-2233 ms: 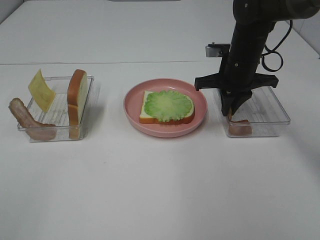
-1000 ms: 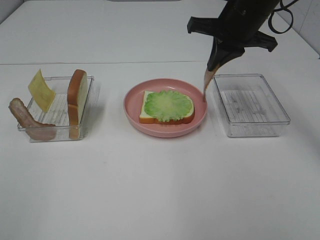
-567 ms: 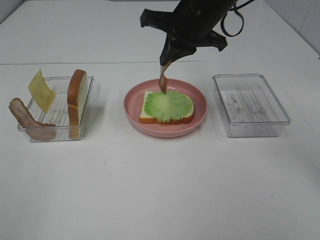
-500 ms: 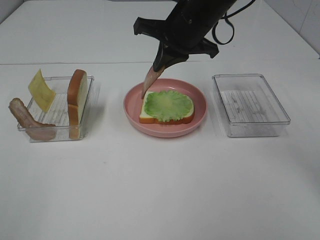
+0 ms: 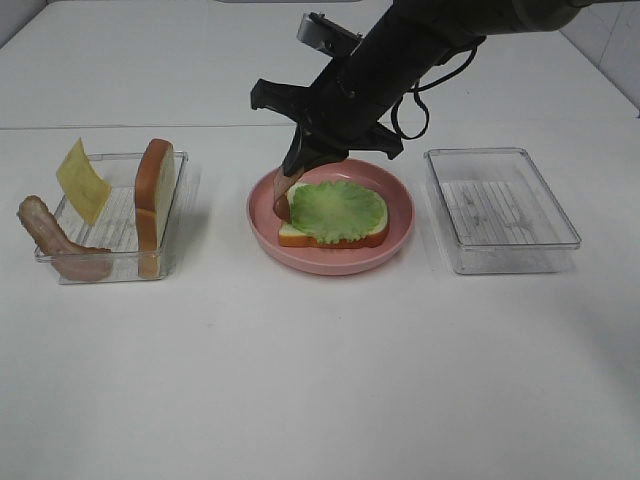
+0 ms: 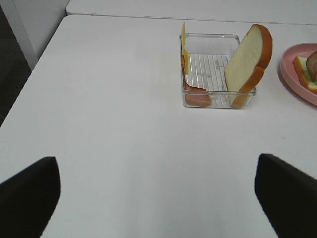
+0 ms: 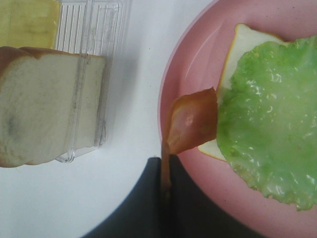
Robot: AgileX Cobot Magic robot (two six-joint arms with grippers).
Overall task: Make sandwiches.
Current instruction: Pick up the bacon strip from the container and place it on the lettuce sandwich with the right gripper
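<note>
I should use my right gripper to lay the bacon strip, now hanging over the plate's side, flat across the middle of the green lettuce leaf (image 5: 341,205) (image 7: 287,110).
A bread slice (image 5: 298,234) topped with a green lettuce leaf (image 5: 338,208) lies on the pink plate (image 5: 400,226). My right gripper (image 5: 297,162) is shut on a reddish-brown bacon strip (image 5: 282,198) that hangs over the plate's left side, its tip at the bread's left edge; the right wrist view shows the bacon strip (image 7: 190,123) beside the lettuce leaf (image 7: 270,124). The left tray (image 5: 120,225) holds an upright bread slice (image 5: 154,192), a cheese square (image 5: 81,180) and a second bacon strip (image 5: 55,246). My left gripper (image 6: 158,198) is open, well short of that tray (image 6: 218,69).
A clear empty tray (image 5: 500,210) stands right of the plate. The table's back edge runs behind the trays. In the left wrist view the table's left edge (image 6: 34,64) drops off near a dark floor.
My right gripper has carried the bacon strip from the right tray up and leftward across the plate, then lowered it at the plate's left side. The left arm has not moved.
</note>
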